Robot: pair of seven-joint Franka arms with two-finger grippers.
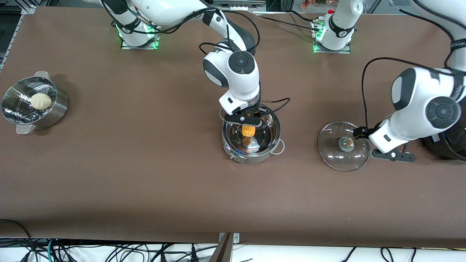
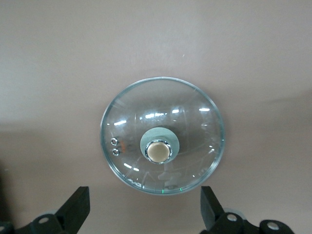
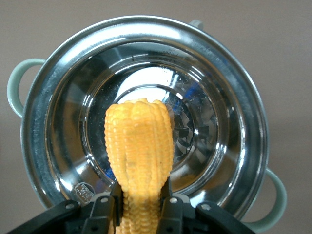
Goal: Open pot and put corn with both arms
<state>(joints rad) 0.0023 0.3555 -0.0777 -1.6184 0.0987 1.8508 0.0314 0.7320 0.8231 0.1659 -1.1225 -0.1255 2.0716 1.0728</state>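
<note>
My right gripper will release the yellow corn that it is to set down on the inside bottom of the shiny steel pot (image 1: 247, 139) (image 3: 153, 117).
The shiny steel pot (image 1: 271, 125) stands open at the table's middle, with pale loop handles. My right gripper (image 1: 244, 123) hangs over the pot and is shut on the yellow corn (image 1: 248, 130), which points down into the pot. In the right wrist view the corn (image 3: 140, 146) sits between the two fingers above the pot's mirror-like inside (image 3: 204, 131). The glass lid (image 1: 342, 146) lies on the table toward the left arm's end. My left gripper (image 1: 393, 155) is open and empty beside the lid; the left wrist view shows the lid (image 2: 163, 135) past its spread fingertips (image 2: 78, 204).
A perforated steel steamer bowl (image 1: 58, 105) with a pale bun (image 1: 40, 100) stands at the right arm's end of the table. A large black cooker (image 1: 449, 143) sits at the left arm's end, close by the left gripper.
</note>
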